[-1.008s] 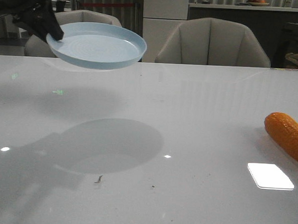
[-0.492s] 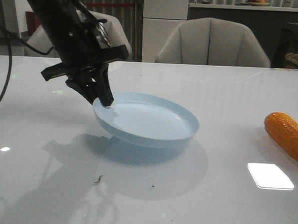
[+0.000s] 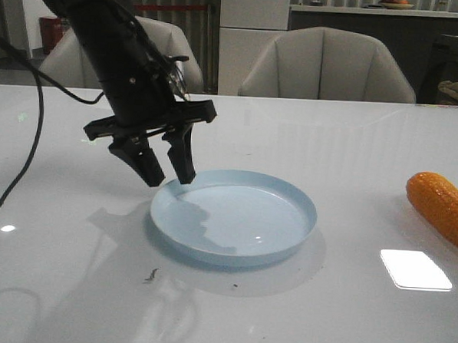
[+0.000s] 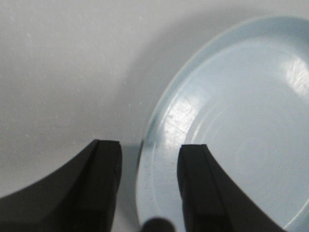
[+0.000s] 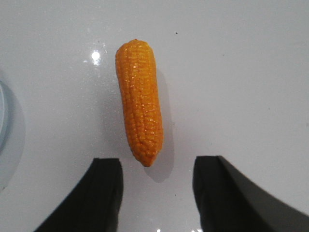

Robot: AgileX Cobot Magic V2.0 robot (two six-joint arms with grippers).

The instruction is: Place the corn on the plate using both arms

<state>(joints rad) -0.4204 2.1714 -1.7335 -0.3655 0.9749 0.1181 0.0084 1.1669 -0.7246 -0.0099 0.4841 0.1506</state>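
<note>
My right gripper needs to go to the middle of the orange corn [image 3: 447, 209] [image 5: 140, 103] next and close there, with its fingers on the corn's two long sides.
The pale blue plate [image 3: 234, 218] lies flat on the white table, near its middle. My left gripper [image 3: 169, 176] hangs open just over the plate's left rim. In the left wrist view the plate [image 4: 241, 121] has its rim running between the spread fingers of that gripper [image 4: 150, 150] without touching them. The orange corn [image 3: 442, 207] lies on the table at the far right, cut off by the picture's edge. In the right wrist view the corn [image 5: 140, 106] lies lengthwise, its tapered tip pointing at my open right gripper [image 5: 158, 162]. The right arm does not show in the front view.
Two grey chairs [image 3: 327, 65] stand behind the table's far edge. A black cable [image 3: 22, 153] hangs at the left of the left arm. A bright light patch [image 3: 416, 270] and a small dark speck [image 3: 152, 274] mark the tabletop. The plate's edge [image 5: 2, 121] shows beside the corn.
The left arm brought the plate down from high at the left to the table's middle. Its gripper has opened and let go of the rim. The corn has not moved.
</note>
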